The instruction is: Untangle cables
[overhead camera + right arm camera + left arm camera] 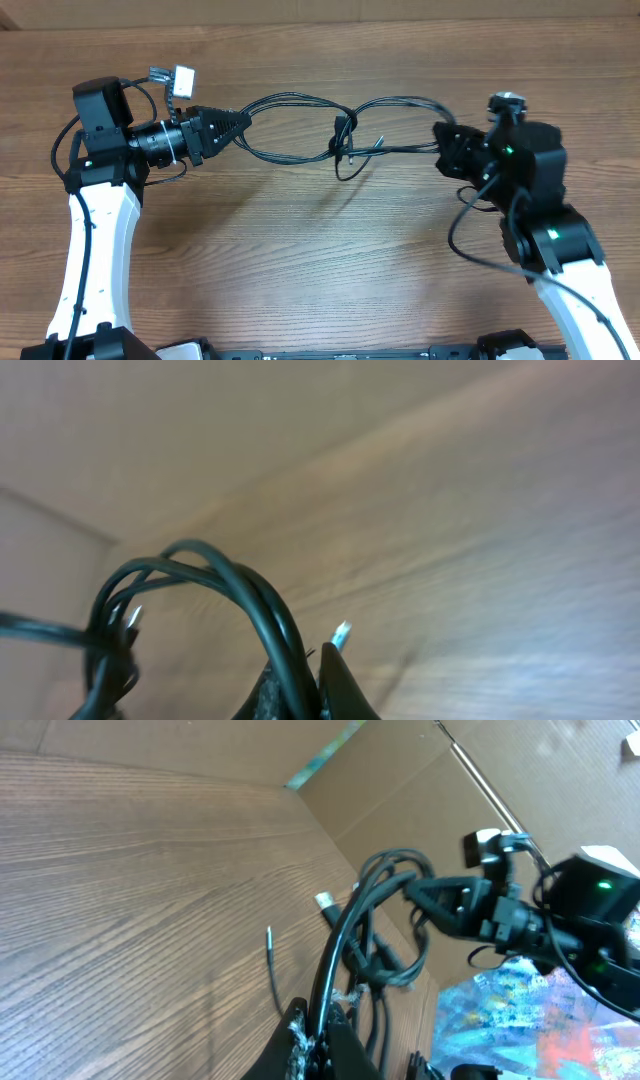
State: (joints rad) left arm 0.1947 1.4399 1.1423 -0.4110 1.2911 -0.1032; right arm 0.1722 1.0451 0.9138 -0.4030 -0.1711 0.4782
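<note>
Pulling both end loops tightens the knot; my left gripper will release its loops, then take the cords [334,153] near the knot.
The cables [345,135] hang as a bundle of thin black cords stretched between my two grippers above the wooden table, knotted in the middle where a silver-tipped plug dangles. On the left, my left gripper [243,121] is shut on the cables' left end; its wrist view shows a cord [345,945] running up from between the fingers [318,1038]. At the right, my right gripper [440,135] is shut on the other end. Its wrist view shows looped cords [215,585] rising from the jaws and a silver tip [341,632] beside them.
The wooden table [300,250] spreads under the cables. A cardboard wall [420,790] stands behind the table's far edge. A small white and grey part [180,78] sits by the left arm.
</note>
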